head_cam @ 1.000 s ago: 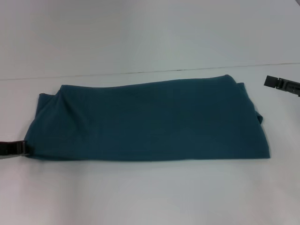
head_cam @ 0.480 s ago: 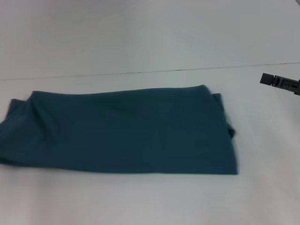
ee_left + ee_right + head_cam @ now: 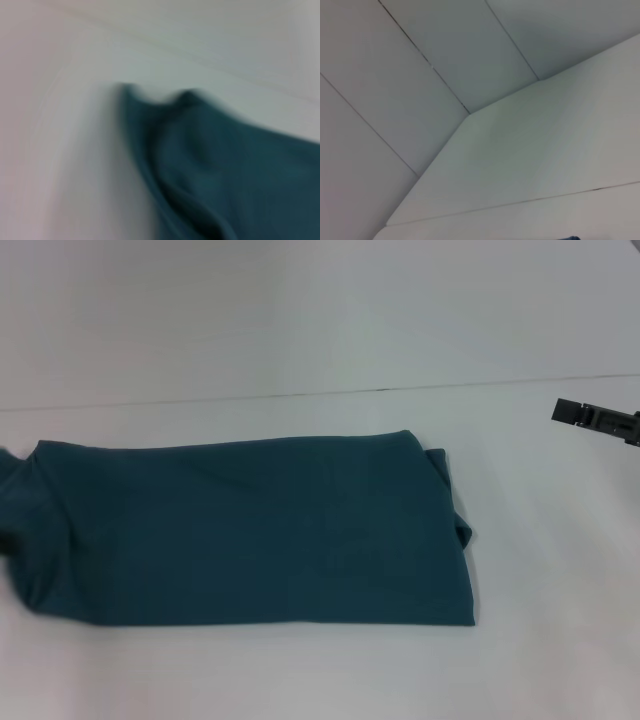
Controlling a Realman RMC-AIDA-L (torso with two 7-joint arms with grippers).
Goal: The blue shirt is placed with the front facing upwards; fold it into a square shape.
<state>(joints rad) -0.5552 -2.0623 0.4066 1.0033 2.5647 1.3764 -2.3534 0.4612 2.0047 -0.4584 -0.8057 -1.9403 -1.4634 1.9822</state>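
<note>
My left gripper will release the blue shirt's bunched end on the opposite short edge (image 3: 447, 483), by the small corners that poke out.
The blue shirt (image 3: 250, 535) lies on the white table (image 3: 560, 580) as a long folded band with its plain side up. Its left end runs off the head view's left edge and is bunched there. No lettering shows. The left wrist view shows a rumpled end of the shirt (image 3: 240, 175) close below the camera at the lower right, with bare white table around it. The tip of my left gripper just shows at the left edge of the head view. My right gripper (image 3: 566, 412) hangs at the right edge of the head view, well to the right of the shirt and apart from it.
A thin seam (image 3: 300, 395) crosses the table behind the shirt. The right wrist view shows pale panels, table surface (image 3: 530, 150) and a small bit of the shirt at its bottom edge.
The shirt has slid steadily to the left across the table, its left end leaving the head view. The left gripper seen at that end has gone almost out of frame, with only its tip still showing. The right gripper barely moved.
</note>
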